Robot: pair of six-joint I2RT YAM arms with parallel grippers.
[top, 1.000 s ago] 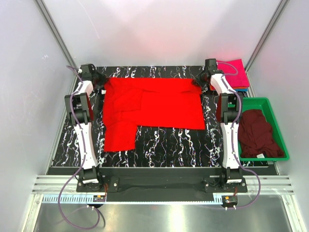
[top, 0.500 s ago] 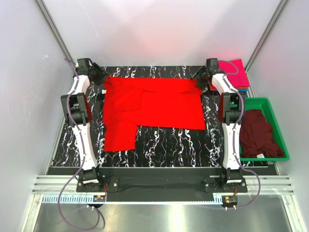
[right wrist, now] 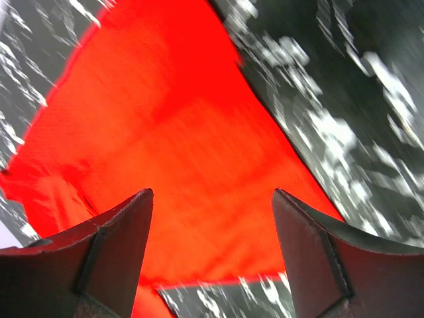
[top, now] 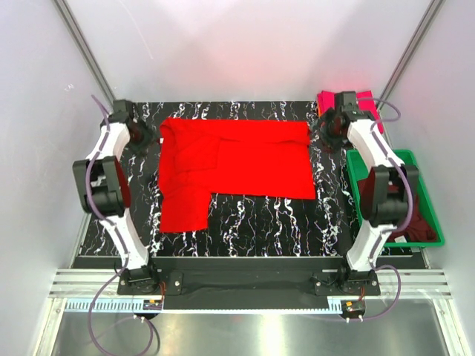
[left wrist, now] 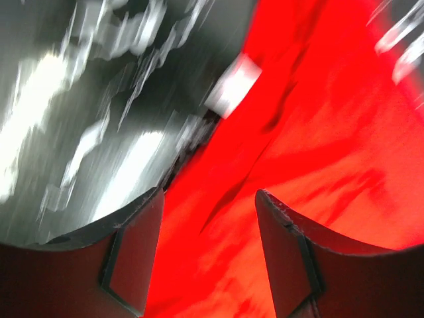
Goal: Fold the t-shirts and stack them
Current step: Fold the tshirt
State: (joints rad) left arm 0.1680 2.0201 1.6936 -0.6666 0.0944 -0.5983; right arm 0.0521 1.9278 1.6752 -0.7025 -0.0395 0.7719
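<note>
The robot's right gripper should next go to the red t-shirt's near corner (top: pixel 313 197), the one closest to the green bin, and close there.
The bright red t-shirt (top: pixel 237 159) lies flat on the black marbled table, its left side folded into an L shape. My left gripper (top: pixel 147 136) stands open just off its far left corner; in the left wrist view the gripper (left wrist: pixel 209 199) hangs above red cloth (left wrist: pixel 318 146) and a white label (left wrist: pixel 232 86). My right gripper (top: pixel 323 136) is open beside the far right corner, and the right wrist view shows it (right wrist: pixel 212 195) over the shirt (right wrist: pixel 172 132) with nothing gripped. A folded magenta t-shirt (top: pixel 368 102) sits at the back right. The maroon t-shirt (top: pixel 421 226) lies in the bin, mostly behind my right arm.
A green plastic bin (top: pixel 407 153) stands at the table's right edge under my right arm's elbow. Grey walls close in on the left, back and right. Bare marbled table (top: pixel 267 219) shows in front of the red shirt.
Both grippers opened and let go of the red shirt's far corners. Both arms swung outward and rose, the right elbow now over the bin. The shirt stayed flat.
</note>
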